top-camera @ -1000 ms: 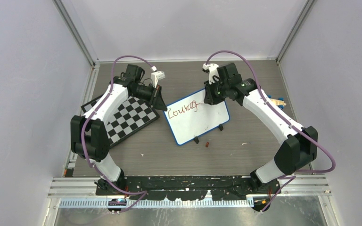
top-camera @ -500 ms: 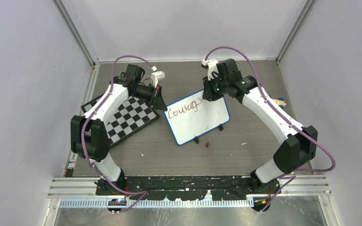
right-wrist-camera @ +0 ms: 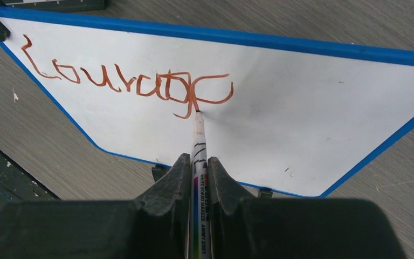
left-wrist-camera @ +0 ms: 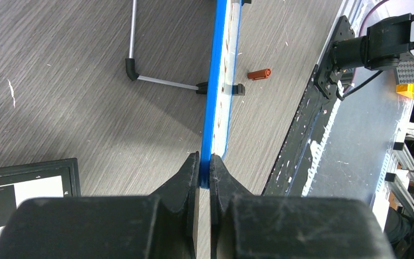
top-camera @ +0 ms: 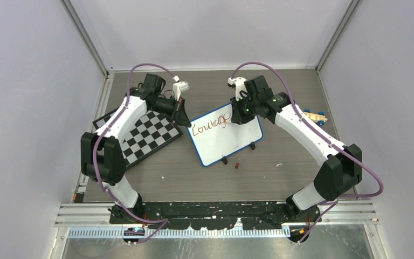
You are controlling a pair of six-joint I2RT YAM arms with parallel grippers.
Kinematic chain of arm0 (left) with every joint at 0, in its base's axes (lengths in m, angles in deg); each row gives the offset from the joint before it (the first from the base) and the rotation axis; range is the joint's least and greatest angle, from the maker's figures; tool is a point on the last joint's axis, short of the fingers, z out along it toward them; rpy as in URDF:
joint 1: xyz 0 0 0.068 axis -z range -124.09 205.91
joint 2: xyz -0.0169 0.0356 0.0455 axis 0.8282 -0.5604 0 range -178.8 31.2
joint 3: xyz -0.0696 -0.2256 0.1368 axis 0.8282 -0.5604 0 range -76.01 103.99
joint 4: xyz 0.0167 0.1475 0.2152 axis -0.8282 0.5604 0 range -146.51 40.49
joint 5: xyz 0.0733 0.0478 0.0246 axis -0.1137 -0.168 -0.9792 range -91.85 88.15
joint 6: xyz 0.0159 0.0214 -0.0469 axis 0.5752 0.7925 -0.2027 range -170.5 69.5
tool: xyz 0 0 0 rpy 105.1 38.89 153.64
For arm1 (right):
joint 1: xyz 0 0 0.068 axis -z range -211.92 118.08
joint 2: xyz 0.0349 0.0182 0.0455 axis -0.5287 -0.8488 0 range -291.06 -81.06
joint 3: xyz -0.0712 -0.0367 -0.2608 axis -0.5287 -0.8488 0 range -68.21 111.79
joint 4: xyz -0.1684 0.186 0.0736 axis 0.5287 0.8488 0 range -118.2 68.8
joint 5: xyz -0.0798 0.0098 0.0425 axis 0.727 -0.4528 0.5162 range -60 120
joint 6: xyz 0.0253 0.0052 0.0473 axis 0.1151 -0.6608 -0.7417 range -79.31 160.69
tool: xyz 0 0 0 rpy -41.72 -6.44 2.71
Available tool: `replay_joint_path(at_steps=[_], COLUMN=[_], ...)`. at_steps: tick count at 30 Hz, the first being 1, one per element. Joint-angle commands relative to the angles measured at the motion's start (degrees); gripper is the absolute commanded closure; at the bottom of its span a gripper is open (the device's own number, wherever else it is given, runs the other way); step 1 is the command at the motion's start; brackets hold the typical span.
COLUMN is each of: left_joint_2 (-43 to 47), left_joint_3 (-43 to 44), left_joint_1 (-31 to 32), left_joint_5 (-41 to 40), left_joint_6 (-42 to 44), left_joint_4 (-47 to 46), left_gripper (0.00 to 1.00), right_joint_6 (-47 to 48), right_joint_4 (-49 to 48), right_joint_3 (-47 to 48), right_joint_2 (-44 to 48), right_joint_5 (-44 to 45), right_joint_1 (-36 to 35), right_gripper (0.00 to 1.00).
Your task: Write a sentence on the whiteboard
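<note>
The corner of the blue frame sits at a slant and shallow in my left gripper, so I need to open that gripper and grip the frame [left-wrist-camera: 208, 141] deeper and straighter before I write on.
The whiteboard [top-camera: 232, 143] with its blue frame stands tilted at the table's middle. Brownish-red writing, the sentence [right-wrist-camera: 124, 81], reads roughly "Courage" along its upper edge [top-camera: 209, 124]. My right gripper [right-wrist-camera: 197, 160] is shut on a whiteboard marker [right-wrist-camera: 198, 137], whose tip touches the board at the last letter. In the top view the right gripper [top-camera: 236, 116] hangs over the board's far right part. My left gripper [left-wrist-camera: 205, 162] is shut on the board's blue frame [left-wrist-camera: 218, 81] at its left corner [top-camera: 185, 120].
A black-and-white chessboard [top-camera: 145, 135] lies left of the whiteboard, under the left arm. A small red marker cap [top-camera: 237, 165] lies in front of the board. A wooden toy with blue wheels [top-camera: 315, 115] sits at the right edge. The board's wire stand [left-wrist-camera: 156, 80] rests behind it.
My right gripper has swung slightly left with the marker, and the stroke at the end of the word has grown. The left gripper and the board have not moved.
</note>
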Motion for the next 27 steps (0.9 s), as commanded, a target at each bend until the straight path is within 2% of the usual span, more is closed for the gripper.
replay_joint_path(at_steps=[1,11,20,23,27], left_joint_2=[-0.20,-0.69,-0.34,-0.11,-0.49], left_joint_3=[1.37,1.50,1.82,1.82,2.78], left_joint_1=[0.73,0.73,0.73,0.73,0.73], left_joint_5=[-0.16,-0.23,-0.35,-0.37,-0.46], left_joint_6=[0.54,0.42,0.42,0.42,0.50], left_joint_4=[2.17,1.99,2.17,2.17,3.26], left_gripper=[1.00,1.00,0.99,0.91,0.75], right_joint_6=[1.81,2.93,2.66,2.85,3.61], right_joint_4=[-1.25,0.05,4.65,6.54,9.40], right_joint_3=[-0.53,2.63,6.63,7.83,9.17], right_joint_2=[1.92,1.99,2.07,3.00,3.41], right_joint_5=[2.96,3.24,-5.36,-7.44,-9.31], right_joint_1=[1.10,2.96,2.94,2.96,3.43], right_gripper=[1.00,1.00,1.00,1.00,1.00])
